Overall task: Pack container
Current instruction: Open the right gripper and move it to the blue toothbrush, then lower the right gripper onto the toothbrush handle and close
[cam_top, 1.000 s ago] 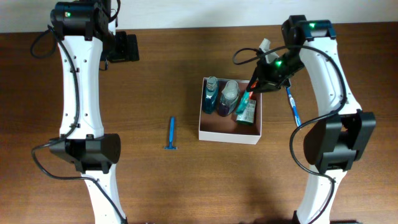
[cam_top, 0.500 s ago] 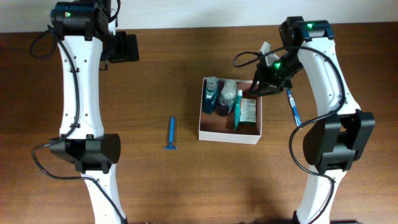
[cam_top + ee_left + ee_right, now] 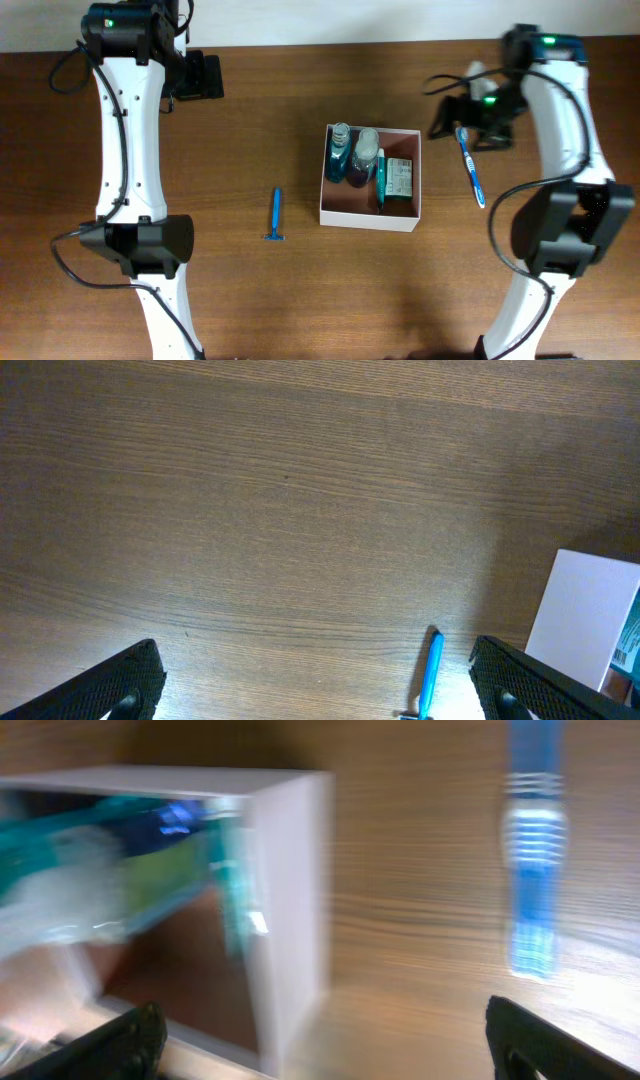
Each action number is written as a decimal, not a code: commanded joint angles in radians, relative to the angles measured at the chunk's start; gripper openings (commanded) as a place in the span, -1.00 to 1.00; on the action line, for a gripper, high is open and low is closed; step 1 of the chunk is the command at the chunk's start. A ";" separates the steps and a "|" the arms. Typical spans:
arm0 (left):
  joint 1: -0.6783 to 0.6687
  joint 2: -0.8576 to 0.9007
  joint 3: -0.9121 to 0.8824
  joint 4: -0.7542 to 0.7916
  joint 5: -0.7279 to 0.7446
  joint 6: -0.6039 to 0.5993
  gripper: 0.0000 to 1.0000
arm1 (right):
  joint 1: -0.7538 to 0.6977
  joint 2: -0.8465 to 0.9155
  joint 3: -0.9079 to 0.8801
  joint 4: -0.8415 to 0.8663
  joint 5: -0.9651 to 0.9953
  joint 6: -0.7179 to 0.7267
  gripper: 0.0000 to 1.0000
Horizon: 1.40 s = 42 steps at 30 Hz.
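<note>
My right gripper is due next at the middle of the blue toothbrush [image 3: 470,170] [image 3: 534,885], beside the toothbrush's white striped part. I need to close my right gripper there.
The container [image 3: 368,215] is a square white box with a pinkish-brown inside, standing mid-table. In it are a teal bottle [image 3: 338,152], a clear bottle [image 3: 365,152], a teal tube [image 3: 380,182] and a green packet [image 3: 401,178]. My right gripper [image 3: 468,128] is open and blurred, hanging right of the box over the far end of a blue toothbrush [image 3: 472,172]. In the right wrist view the box wall [image 3: 295,890] is on the left and the toothbrush [image 3: 530,870] on the right. My left gripper [image 3: 205,76] is open at the far left.
A blue razor [image 3: 277,215] lies on the brown table left of the box; in the left wrist view the razor [image 3: 430,675] shows between the open fingers, with the box's white wall [image 3: 585,610] at the right edge.
My right gripper has opened, left the teal tube in the box and swung right, away from the box and over the toothbrush. The left arm has not moved.
</note>
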 commanded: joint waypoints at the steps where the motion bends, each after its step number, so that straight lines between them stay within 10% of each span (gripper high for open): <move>1: 0.002 -0.011 -0.002 -0.001 0.003 -0.008 0.99 | -0.057 -0.019 -0.008 -0.012 0.161 -0.074 0.97; 42: 0.002 -0.011 -0.002 -0.001 0.003 -0.008 0.99 | -0.051 -0.013 -0.516 0.512 0.299 -0.262 0.97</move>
